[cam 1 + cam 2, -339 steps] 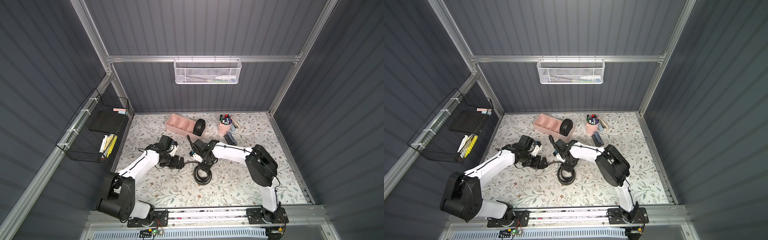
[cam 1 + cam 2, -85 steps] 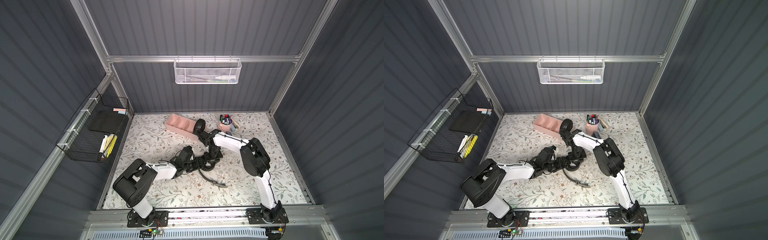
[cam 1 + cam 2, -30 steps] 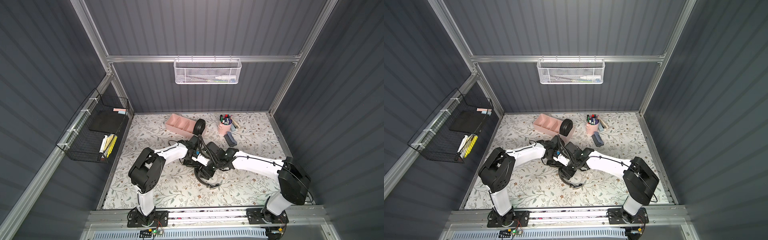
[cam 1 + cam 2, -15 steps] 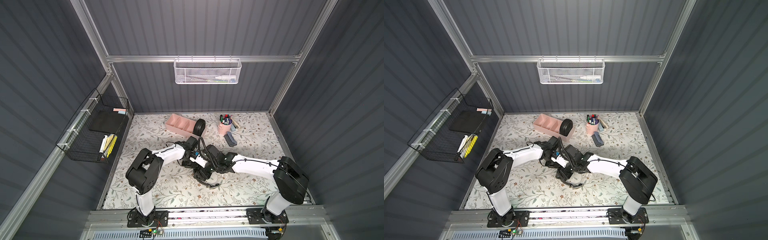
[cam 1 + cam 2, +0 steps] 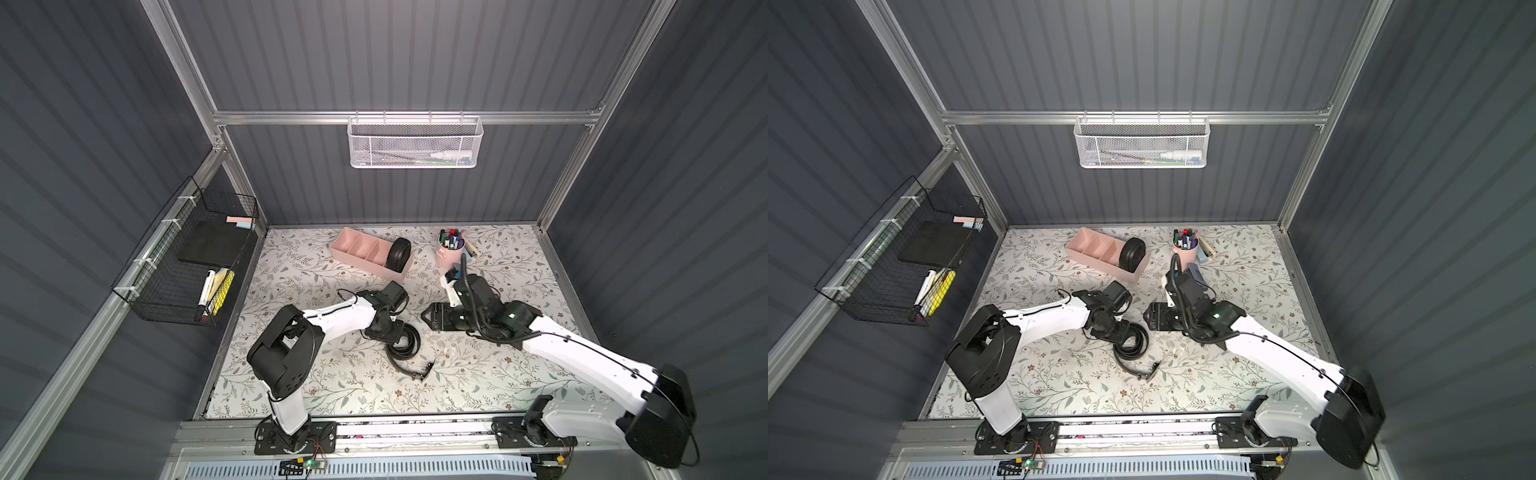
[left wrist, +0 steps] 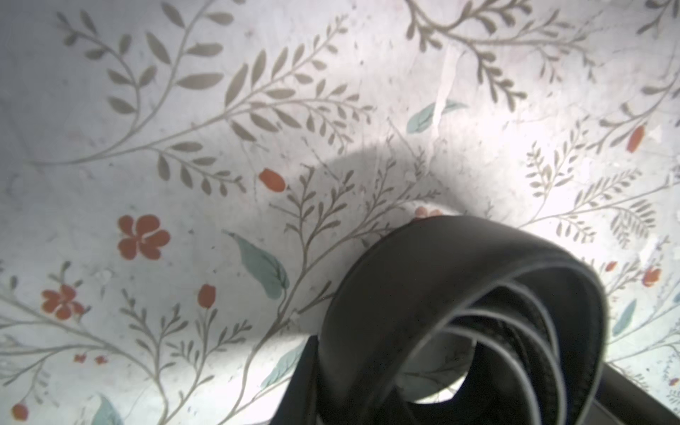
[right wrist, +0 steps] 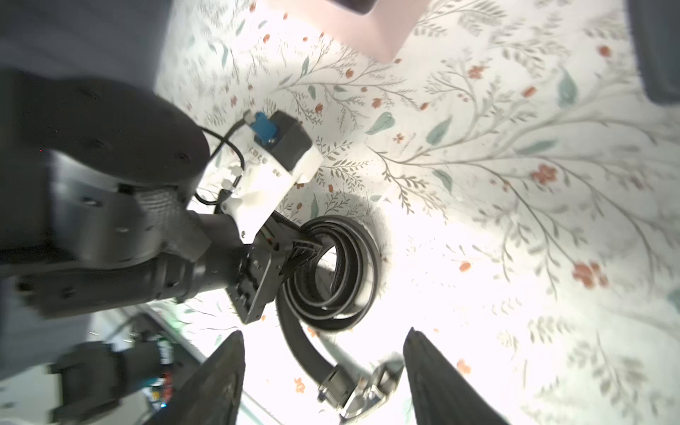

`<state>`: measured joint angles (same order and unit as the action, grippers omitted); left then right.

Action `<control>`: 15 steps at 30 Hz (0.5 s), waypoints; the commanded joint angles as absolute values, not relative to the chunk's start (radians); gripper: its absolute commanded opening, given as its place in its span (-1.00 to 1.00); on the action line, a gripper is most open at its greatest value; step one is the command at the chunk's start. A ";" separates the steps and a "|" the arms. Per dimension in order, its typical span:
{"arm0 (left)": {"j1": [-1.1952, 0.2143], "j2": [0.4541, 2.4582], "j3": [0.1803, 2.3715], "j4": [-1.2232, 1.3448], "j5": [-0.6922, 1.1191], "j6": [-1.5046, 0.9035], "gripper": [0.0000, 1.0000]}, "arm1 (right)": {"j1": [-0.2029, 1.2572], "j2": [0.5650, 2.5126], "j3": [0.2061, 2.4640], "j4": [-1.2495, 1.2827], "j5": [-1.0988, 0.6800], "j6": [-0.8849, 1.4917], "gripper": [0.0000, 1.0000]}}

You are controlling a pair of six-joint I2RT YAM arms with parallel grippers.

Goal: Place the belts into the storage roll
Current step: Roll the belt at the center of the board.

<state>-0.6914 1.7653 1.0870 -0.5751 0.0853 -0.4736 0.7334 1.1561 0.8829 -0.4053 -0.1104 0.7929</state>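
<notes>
The buckle hangs away from the loose coil, so next my right gripper grabs the buckle point(image 5: 426, 371) and wraps its end around while my left gripper holds the strands of the coil.
The storage box point(image 5: 360, 248) point(image 5: 1093, 245), a pale pink divided tray, lies at the back of the table. One belt stands as a tight black coil point(image 5: 399, 254) point(image 5: 1132, 254) in its right end compartment. The other belt point(image 5: 405, 347) point(image 5: 1136, 345) point(image 6: 460, 294) point(image 7: 331, 272) lies loosely coiled mid-table, its buckle point(image 5: 424, 372) point(image 7: 368, 390) trailing toward the front. My left gripper point(image 5: 390, 332) point(image 5: 1120, 334) point(image 6: 368, 397) point(image 7: 298, 250) is shut on the coil's strands. Just right of the coil and clear of it, my right gripper point(image 5: 424, 320) point(image 5: 1147, 318) point(image 7: 324, 331) stands open and holds nothing.
A pink cup of markers point(image 5: 449, 253) and a small bluish block point(image 5: 1203, 252) stand behind my right arm. A black wire basket point(image 5: 187, 266) hangs on the left wall, a white mesh basket point(image 5: 415, 143) on the back wall. The tray's corner point(image 7: 368, 29) shows in the right wrist view.
My right gripper has drawn back to the right, off the loose belt, and its jaws have opened wider. The left gripper has closed on the coil.
</notes>
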 commanded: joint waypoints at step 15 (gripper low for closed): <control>-0.718 1.824 1.019 -0.721 -0.038 -0.522 -0.80 | 0.831 1.468 0.832 -0.536 -0.342 1.304 0.45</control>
<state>-0.7174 1.7546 1.0721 -0.5575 0.0357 -0.5159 0.8276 1.4334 0.8276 -0.5495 -0.3347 1.2339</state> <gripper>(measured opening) 0.213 0.727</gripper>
